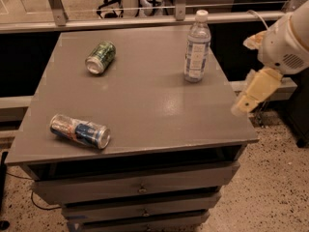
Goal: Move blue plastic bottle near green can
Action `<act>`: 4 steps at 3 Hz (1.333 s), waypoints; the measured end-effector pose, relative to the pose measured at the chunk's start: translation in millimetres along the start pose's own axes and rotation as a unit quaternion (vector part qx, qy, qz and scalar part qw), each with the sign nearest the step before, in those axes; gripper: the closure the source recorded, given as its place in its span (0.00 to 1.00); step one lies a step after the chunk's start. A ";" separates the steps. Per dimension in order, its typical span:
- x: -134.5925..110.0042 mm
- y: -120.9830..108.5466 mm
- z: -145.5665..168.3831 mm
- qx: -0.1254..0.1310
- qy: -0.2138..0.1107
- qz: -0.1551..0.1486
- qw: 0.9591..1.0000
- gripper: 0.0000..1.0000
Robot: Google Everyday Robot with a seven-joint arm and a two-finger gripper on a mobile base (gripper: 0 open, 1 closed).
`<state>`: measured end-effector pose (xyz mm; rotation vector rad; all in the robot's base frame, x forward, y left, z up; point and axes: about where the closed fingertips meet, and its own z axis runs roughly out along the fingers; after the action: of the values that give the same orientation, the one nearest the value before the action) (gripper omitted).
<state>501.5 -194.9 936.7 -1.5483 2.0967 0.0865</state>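
Note:
Next, I close my gripper around the plastic bottle, at the upper part of its pale label (197, 46), well below the white cap.
The clear plastic bottle (197, 47) stands upright near the back right of the grey table top (145, 100), with a white cap and a pale label. The green can (100, 58) lies on its side at the back left, its silver top facing the front. My gripper (251, 96) hangs off the table's right edge, to the right of the bottle and nearer the front, apart from it and holding nothing.
A blue, red and silver can (79, 131) lies on its side near the front left corner. Drawers (140, 187) sit under the top. A rail (145, 21) runs behind the table. A cable (263, 18) hangs at the back right.

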 end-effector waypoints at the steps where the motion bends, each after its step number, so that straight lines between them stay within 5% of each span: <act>1: -21.0 -39.7 37.1 0.032 -0.072 0.025 0.997 0.00; 2: -45.0 -76.7 68.4 0.054 -0.149 0.055 0.986 0.00; 3: -64.9 -114.1 89.9 0.081 -0.212 0.072 0.971 0.00; 4: -79.1 -137.9 106.5 0.079 -0.268 0.102 0.955 0.00</act>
<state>682.2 -135.6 915.3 -1.0601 1.7654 0.3618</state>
